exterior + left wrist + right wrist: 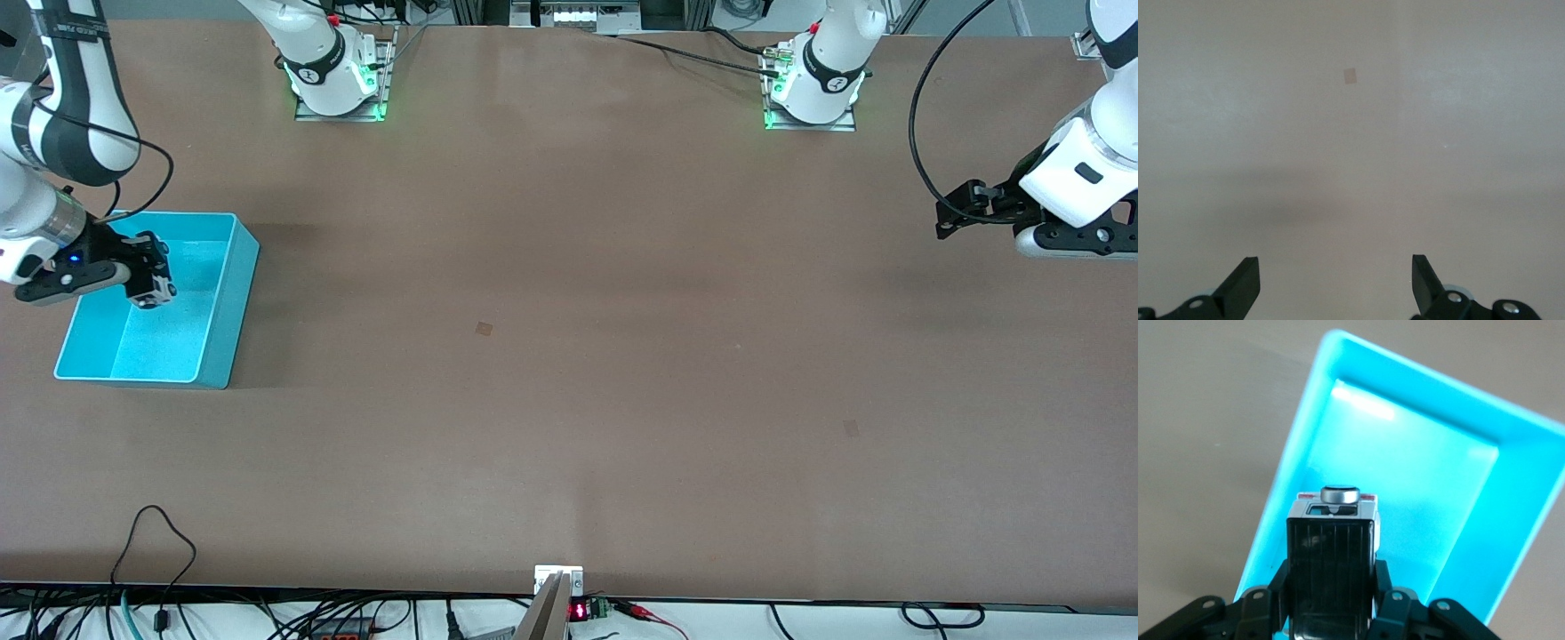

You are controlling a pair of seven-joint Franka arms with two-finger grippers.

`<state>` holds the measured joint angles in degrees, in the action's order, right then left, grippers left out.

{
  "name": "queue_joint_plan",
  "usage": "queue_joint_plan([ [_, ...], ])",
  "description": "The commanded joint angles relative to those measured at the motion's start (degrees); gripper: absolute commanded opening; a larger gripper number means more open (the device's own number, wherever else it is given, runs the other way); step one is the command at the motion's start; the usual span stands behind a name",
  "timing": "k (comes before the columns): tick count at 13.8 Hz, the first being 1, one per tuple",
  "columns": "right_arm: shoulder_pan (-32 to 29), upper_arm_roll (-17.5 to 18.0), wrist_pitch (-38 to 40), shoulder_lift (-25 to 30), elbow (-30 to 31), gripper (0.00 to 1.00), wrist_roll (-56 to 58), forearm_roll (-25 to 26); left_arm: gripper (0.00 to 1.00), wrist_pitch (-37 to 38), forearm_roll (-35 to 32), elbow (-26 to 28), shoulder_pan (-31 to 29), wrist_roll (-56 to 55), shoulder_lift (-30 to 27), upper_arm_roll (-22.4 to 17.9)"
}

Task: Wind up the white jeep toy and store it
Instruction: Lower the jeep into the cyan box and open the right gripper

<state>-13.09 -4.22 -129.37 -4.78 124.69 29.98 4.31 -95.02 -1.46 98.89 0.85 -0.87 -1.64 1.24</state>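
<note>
My right gripper needs to set the white jeep toy, now held over the bin's inside, free, letting go of it inside the cyan bin, towards the side nearest the table's middle (199,277) (1351,559).
My right gripper (149,283) is shut on the white jeep toy (155,293) and holds it over the inside of the cyan bin (227,311). In the right wrist view the jeep (1331,560) shows its black ribbed panel and a silver spare wheel, clamped between my fingers (1386,583), with the bin (1511,540) below it. My left gripper (944,216) is open and empty, up over the table at the left arm's end. In the left wrist view its fingertips (1245,280) stand wide apart over bare table.
The bin stands at the right arm's end of the brown table (569,356). Two small tape patches (484,328) lie on the table. Cables run along the table's front edge (151,542).
</note>
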Motion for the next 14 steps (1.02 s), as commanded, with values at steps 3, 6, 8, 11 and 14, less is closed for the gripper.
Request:
queue_joint_plan([
  [3,-4.7,0.8,0.6,-4.1,-0.1,0.00,-11.0,0.7,1.00,-0.1,0.3,-0.5,0.0,-0.3,0.2,-0.1],
  [6,-4.8,0.8,0.3,-6.8,-0.1,0.00,-14.4,0.7,1.00,0.0,0.3,-0.5,0.0,-0.3,0.1,-0.1],
  [8,-4.9,0.8,-1.4,-9.0,-0.1,0.00,-14.8,0.8,1.00,-0.1,0.3,-0.5,0.0,-0.3,0.1,-0.1],
  [11,-4.8,0.8,-4.1,-12.2,-0.1,0.00,-14.7,1.1,1.00,-0.1,0.3,-0.5,0.0,-0.3,0.2,-0.1],
  [14,-5.9,0.8,-5.8,-14.3,0.6,0.00,-14.8,1.1,1.00,-0.1,0.3,-0.5,0.0,-0.3,0.2,-0.1],
])
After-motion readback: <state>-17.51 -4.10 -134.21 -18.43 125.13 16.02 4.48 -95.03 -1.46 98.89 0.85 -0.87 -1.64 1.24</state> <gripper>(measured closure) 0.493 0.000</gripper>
